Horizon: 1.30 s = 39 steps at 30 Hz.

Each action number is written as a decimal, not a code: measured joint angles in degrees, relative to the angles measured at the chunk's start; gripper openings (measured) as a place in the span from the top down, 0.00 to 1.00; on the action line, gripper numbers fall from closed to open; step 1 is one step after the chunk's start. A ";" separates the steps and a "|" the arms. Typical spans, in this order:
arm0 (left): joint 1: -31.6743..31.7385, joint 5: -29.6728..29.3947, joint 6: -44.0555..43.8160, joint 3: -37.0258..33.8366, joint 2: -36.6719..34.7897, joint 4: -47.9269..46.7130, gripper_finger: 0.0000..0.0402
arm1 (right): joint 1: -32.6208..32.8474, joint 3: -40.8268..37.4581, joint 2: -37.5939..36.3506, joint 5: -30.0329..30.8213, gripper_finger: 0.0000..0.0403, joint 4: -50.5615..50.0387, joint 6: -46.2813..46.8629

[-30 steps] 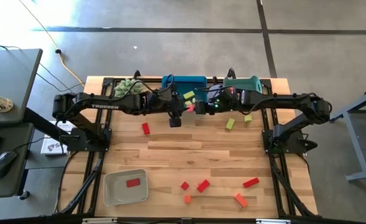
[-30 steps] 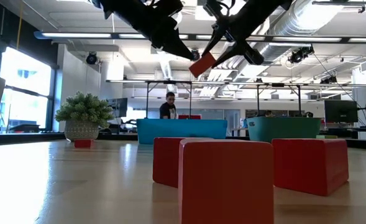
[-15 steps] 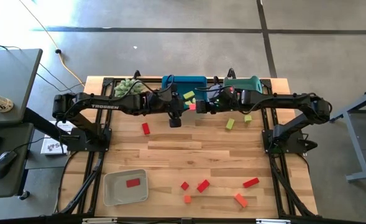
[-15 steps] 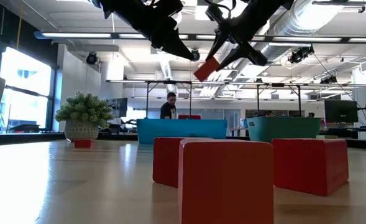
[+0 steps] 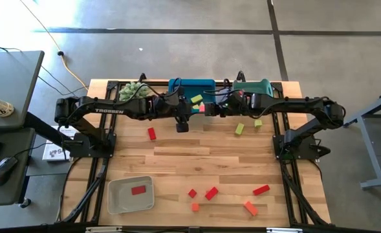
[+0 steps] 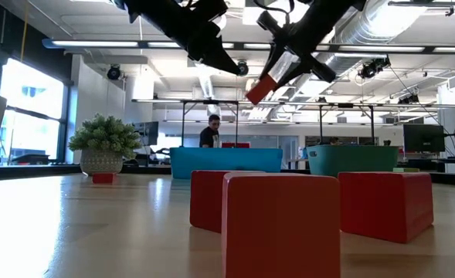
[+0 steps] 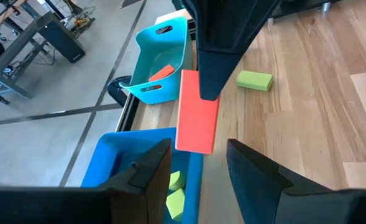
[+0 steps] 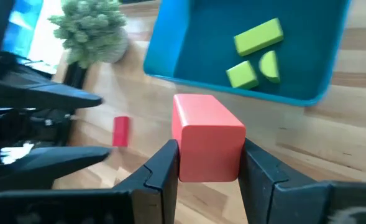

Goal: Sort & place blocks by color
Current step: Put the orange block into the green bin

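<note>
Next, my right gripper lets go of the orange-red bar in the teal bin's end (image 5: 262,98) farthest from the blue tray.
My right gripper (image 5: 209,109) is shut on an orange-red bar (image 8: 207,134), high above the table just in front of the blue tray (image 5: 191,87). The bar also shows in the low view (image 6: 260,87). My left gripper (image 5: 182,125) is open and empty, close to the bar's left side and pointing at it (image 7: 198,118). The blue tray holds yellow-green blocks (image 8: 252,50). A teal bin (image 5: 251,87) holds an orange block (image 7: 161,73). Other blocks lie flat on the table: a red one (image 5: 151,133) and two yellow-green ones (image 5: 239,129). My right gripper pinches the bar between its two fingers (image 8: 163,167), on two opposite long sides near one end (image 8: 184,163). The fingers slant down toward the table's left, and the bar runs on along them past their tips. The bar is lifted clear and tilted, free end lowest (image 6: 254,94).
A spiky green plant (image 5: 132,90) stands left of the blue tray. A grey tray (image 5: 127,202) with a red block (image 5: 138,190) sits at the near left. Several red and orange blocks (image 5: 211,193) lie near the front edge. A person (image 6: 208,131) stands beyond the table.
My right gripper has gone a little toward the table's right edge, away from my left gripper, still holding the bar clear of the table.
</note>
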 joint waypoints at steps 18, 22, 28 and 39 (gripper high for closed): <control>-0.15 -1.58 -1.17 0.00 0.00 -0.66 0.64 | -13.14 0.03 -0.07 6.39 0.73 -15.22 -11.53; 0.00 -5.94 -1.50 0.00 0.00 -0.52 0.64 | -18.63 0.04 -0.07 8.01 0.73 -16.49 -18.31; 0.79 -11.59 -1.50 0.00 0.00 -0.46 0.64 | -28.70 0.04 -0.07 4.15 0.72 -17.48 -28.40; 3.43 -12.90 -3.61 0.00 0.00 -0.44 0.65 | -41.00 0.04 0.49 -1.95 0.72 -19.99 -37.99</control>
